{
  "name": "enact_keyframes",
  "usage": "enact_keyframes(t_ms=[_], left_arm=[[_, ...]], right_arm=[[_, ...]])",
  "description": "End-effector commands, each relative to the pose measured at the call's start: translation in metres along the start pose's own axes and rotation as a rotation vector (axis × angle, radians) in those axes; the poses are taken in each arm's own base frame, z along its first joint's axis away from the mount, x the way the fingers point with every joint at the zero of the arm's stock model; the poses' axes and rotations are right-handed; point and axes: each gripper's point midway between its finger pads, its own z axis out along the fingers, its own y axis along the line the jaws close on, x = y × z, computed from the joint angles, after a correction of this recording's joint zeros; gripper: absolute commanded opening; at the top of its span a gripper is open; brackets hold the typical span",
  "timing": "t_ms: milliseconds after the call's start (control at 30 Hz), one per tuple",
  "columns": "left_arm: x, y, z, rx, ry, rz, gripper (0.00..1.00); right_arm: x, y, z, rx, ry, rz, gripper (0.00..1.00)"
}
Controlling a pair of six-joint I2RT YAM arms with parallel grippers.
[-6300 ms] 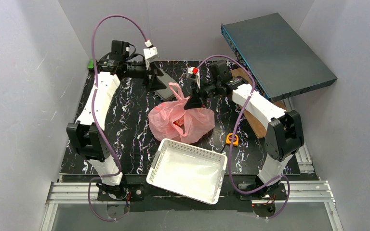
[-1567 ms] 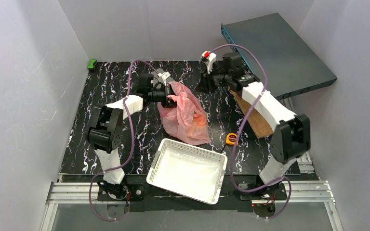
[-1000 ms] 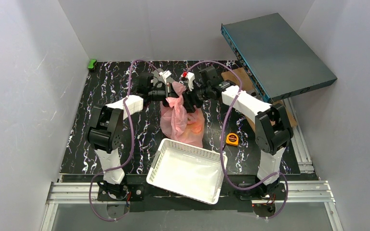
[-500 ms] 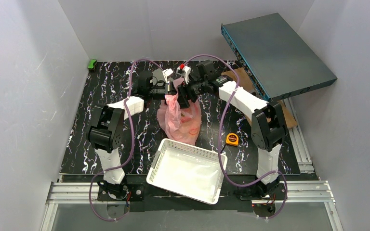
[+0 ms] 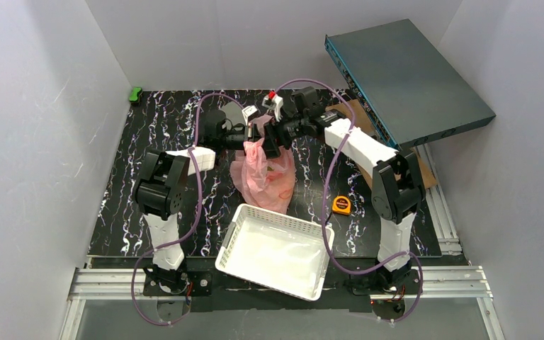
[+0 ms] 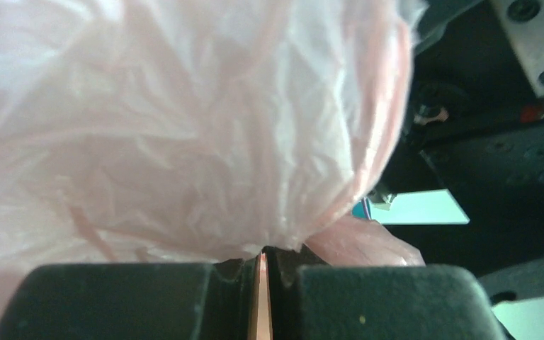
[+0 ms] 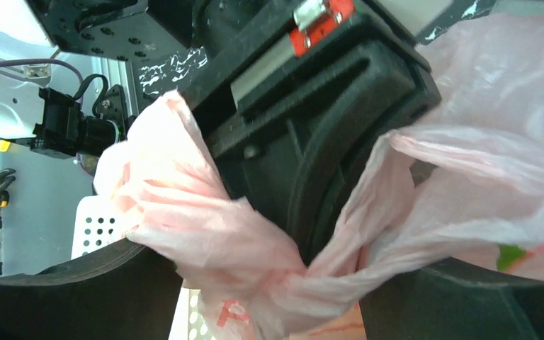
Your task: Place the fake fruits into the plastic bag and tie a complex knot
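Note:
The robot's right gripper straddles the twisted bunch of the plastic bag around the left gripper's fingers, so it should back away and pinch the film point(image 7: 244, 319) below the bunch before the left gripper opens.
The pink plastic bag point(image 5: 263, 177) stands on the black marbled table, its neck pulled up between my two grippers. Red and orange patches are printed on the film. My left gripper point(image 5: 250, 139) is shut on a thin strip of the bag point(image 6: 184, 142), the film pinched between its pads point(image 6: 127, 301). My right gripper point(image 5: 273, 142) is open, its fingers point(image 7: 64, 297) wide on either side of a twisted bunch where two bag strips point(image 7: 304, 280) meet. Whether that bunch is a knot I cannot tell.
A white lattice basket point(image 5: 235, 241) sits just in front of the bag. An orange tape measure point(image 5: 341, 205) lies to its right. A dark flat case point(image 5: 404, 78) leans at the back right over a brown board point(image 5: 372, 177). A green item point(image 5: 135, 93) is at the back left.
My right gripper has opened wider around the bag's neck and moved slightly left and back. My left gripper has shut on the strip, and its elbow has swung inward. The bag's neck is drawn narrower.

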Motion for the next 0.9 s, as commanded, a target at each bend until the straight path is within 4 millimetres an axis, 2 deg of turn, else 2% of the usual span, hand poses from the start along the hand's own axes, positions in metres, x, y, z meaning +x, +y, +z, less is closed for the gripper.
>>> enact_keyframes(t_ms=[0,133,233,300,400,467,567,867], left_arm=[[0.004,-0.01,-0.003,0.022,0.025,0.05,0.0],[0.002,-0.011,-0.003,0.02,0.025,0.066,0.0],[0.001,-0.011,-0.002,0.017,0.025,0.077,0.0],[0.0,-0.011,-0.003,0.015,0.02,0.078,0.0],[-0.002,-0.012,-0.002,0.015,0.017,0.081,0.0],[-0.002,-0.012,-0.001,0.015,0.017,0.081,0.0],[-0.001,-0.012,0.0,0.014,0.018,0.081,0.0],[0.008,-0.01,0.006,0.0,0.038,0.085,0.0]], right_arm=[[-0.025,0.02,-0.048,0.002,-0.076,-0.06,0.86],[-0.018,0.019,-0.069,0.033,-0.065,-0.013,0.87],[-0.014,0.018,-0.084,0.053,-0.07,0.029,0.81],[-0.009,0.018,-0.09,0.073,-0.072,0.042,0.68],[0.003,0.01,-0.092,0.119,-0.062,0.024,0.39],[0.008,0.008,-0.087,0.117,-0.058,0.02,0.32],[0.008,0.009,-0.077,0.105,-0.052,0.008,0.31],[-0.013,0.007,-0.05,0.064,-0.085,0.015,0.35]])
